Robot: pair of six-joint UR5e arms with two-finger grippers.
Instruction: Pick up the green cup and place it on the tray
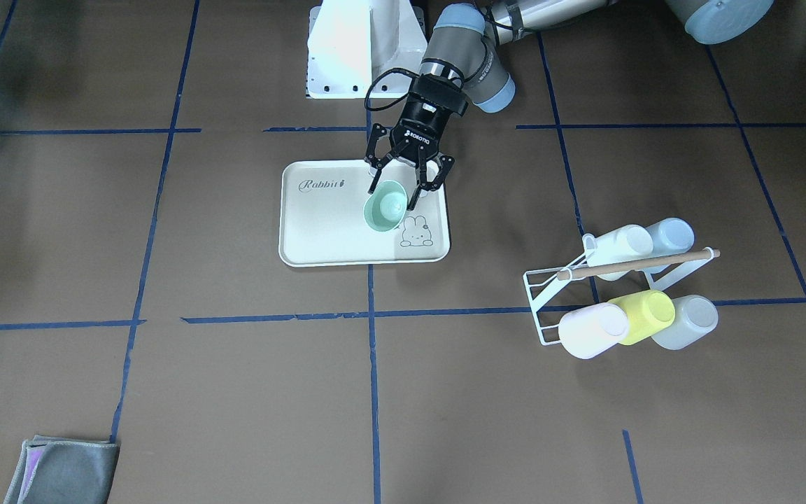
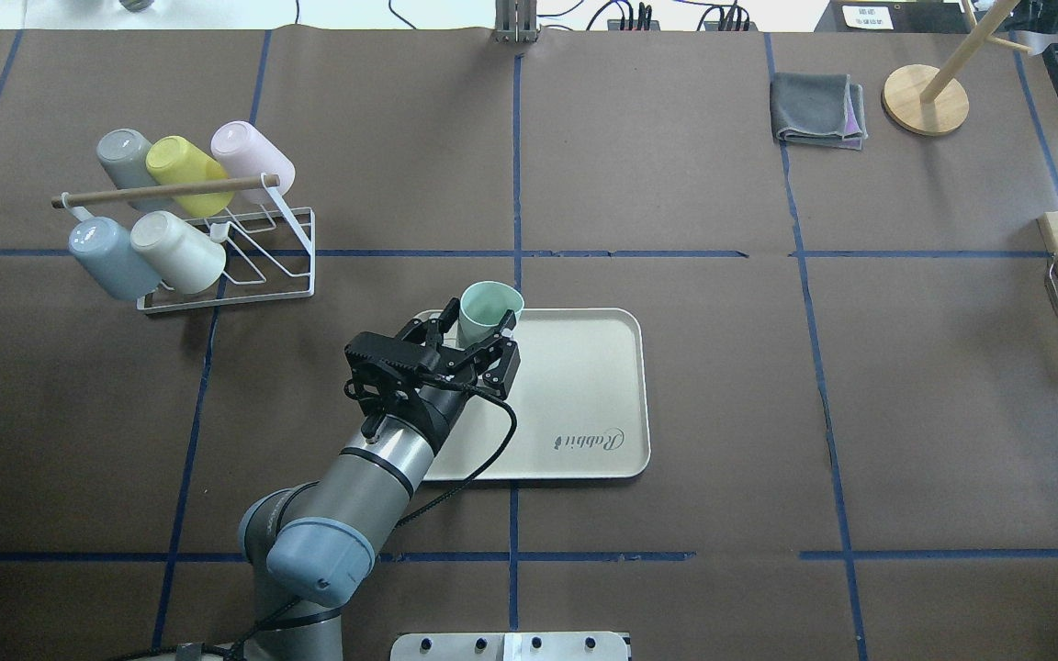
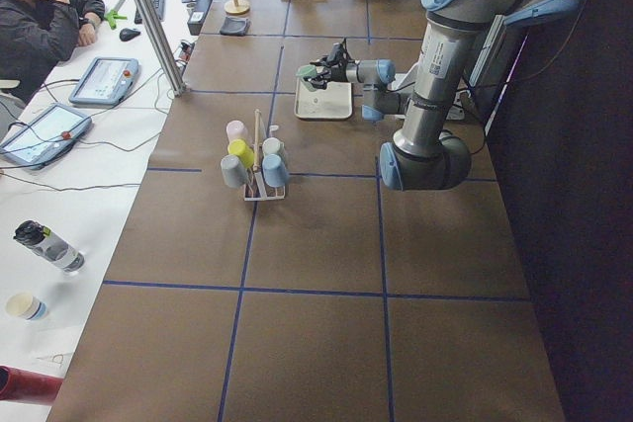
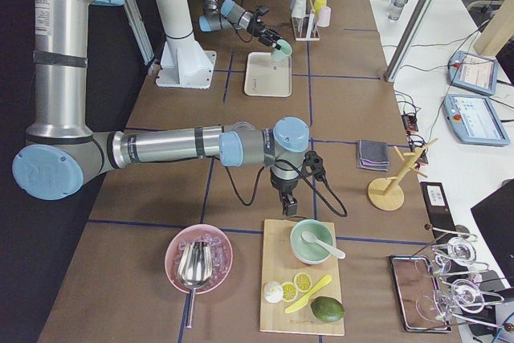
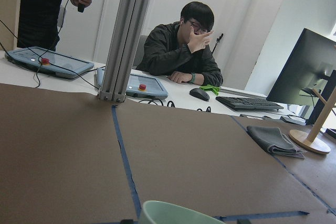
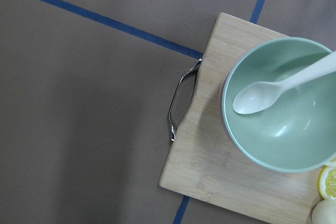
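Note:
I should let go of the green cup, now upright over the tray, with my left gripper on the middle of the cream tray [image 1: 363,207], beside the rabbit drawing.
The pale mint-green cup [image 1: 385,207] stands upright, mouth up, over the tray by the rabbit drawing. My left gripper [image 1: 394,196] is shut on the green cup [image 2: 489,310], one finger on each side of its wall. The cup's base does not touch the cream tray [image 1: 326,227]. Its rim [image 5: 178,213] fills the bottom edge of the left wrist view. The tray [image 2: 575,386] lies at mid-table with its "Rabbit" script toward the robot. My right gripper [image 4: 289,206] hangs far off over a wooden board, fully open.
A white wire rack [image 2: 217,266] holds several pastel cups, the yellow-green one [image 1: 644,315] among them, on my left. A folded grey cloth [image 2: 818,110] and a wooden stand [image 2: 924,96] sit at the far right. The cutting board [image 6: 220,171] carries a green bowl [image 6: 283,114] with a spoon.

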